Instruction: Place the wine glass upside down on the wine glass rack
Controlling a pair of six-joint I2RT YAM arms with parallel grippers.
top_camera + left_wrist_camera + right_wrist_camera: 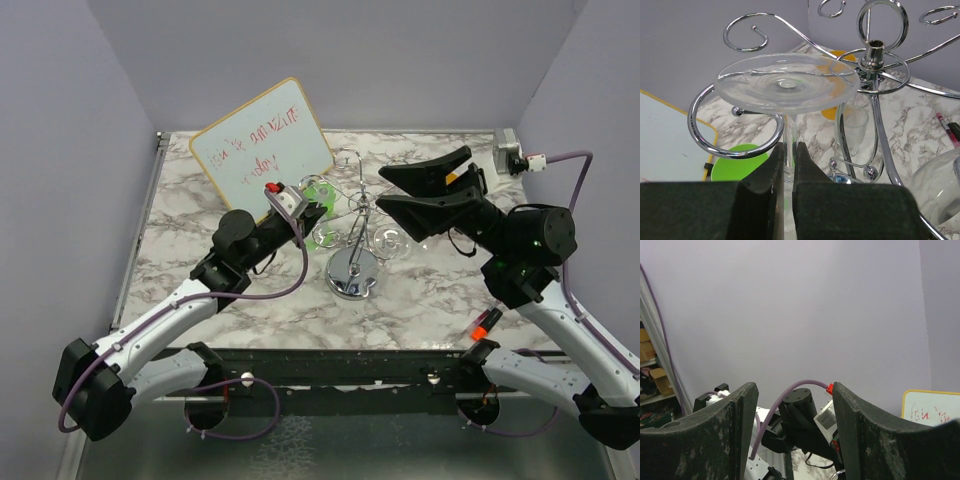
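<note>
The robot's left gripper needs to release the wine glass in the rack's curl [304,201] [738,126] next to the green round thing.
The wine glass [787,82] is upside down, with its round foot on top and its stem running down between the fingers of my left gripper [788,155], which is shut on the stem. Its foot hovers at the height of the curled arms of the chrome wine glass rack [874,55]. The stem stands just right of one curl [705,145]. In the top view the left gripper [312,215] is at the rack's left side, above the rack's round base [352,272]. My right gripper [382,188] hangs open and empty right of the rack, its fingers [740,405] pointing at the left arm.
A whiteboard [262,140] leans at the back left. Behind the rack are a green round thing [732,162] and an orange one [832,107]. Another clear glass bowl [940,180] sits low on the rack's right side. A marker [942,122] lies on the marble table [440,290].
</note>
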